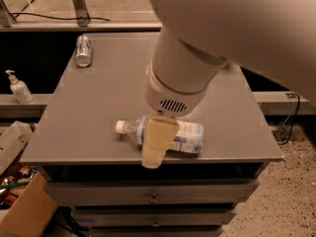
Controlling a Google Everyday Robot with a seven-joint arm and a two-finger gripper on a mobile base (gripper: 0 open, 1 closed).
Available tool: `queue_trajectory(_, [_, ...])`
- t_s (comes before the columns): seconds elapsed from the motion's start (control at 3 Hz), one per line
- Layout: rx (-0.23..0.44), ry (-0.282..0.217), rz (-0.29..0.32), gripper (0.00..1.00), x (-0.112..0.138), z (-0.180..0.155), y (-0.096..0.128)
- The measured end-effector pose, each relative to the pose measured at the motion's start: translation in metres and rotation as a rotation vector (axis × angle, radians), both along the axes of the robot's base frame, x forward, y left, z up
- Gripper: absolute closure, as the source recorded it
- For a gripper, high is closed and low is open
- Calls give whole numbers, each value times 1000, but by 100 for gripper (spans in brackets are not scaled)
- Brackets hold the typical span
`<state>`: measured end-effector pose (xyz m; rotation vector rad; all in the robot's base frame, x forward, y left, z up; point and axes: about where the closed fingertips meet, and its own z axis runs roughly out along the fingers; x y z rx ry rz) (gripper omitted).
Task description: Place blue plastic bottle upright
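I will close my gripper on the cap-side half (146, 132) of the blue plastic bottle, at a spot between its white cap and its middle.
The blue plastic bottle (186, 135) lies on its side near the front edge of the grey table (98, 112), with its white cap (120, 126) pointing left. It is clear plastic with a blue-and-white label. My gripper (155, 149) hangs from the big white arm directly over the bottle's middle and covers part of the label. I cannot tell whether it touches the bottle.
A silver can (83, 50) lies at the table's far left corner. A small white pump bottle (17, 88) stands on a ledge to the left. Cardboard boxes (22, 211) sit on the floor at lower left. Drawers (153, 196) run below the table front.
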<state>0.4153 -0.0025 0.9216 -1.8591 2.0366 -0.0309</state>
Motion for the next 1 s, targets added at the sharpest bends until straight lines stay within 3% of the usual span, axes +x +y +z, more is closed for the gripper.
queue_trajectory(1.0, [-113, 85, -15, 0, 18, -83, 23])
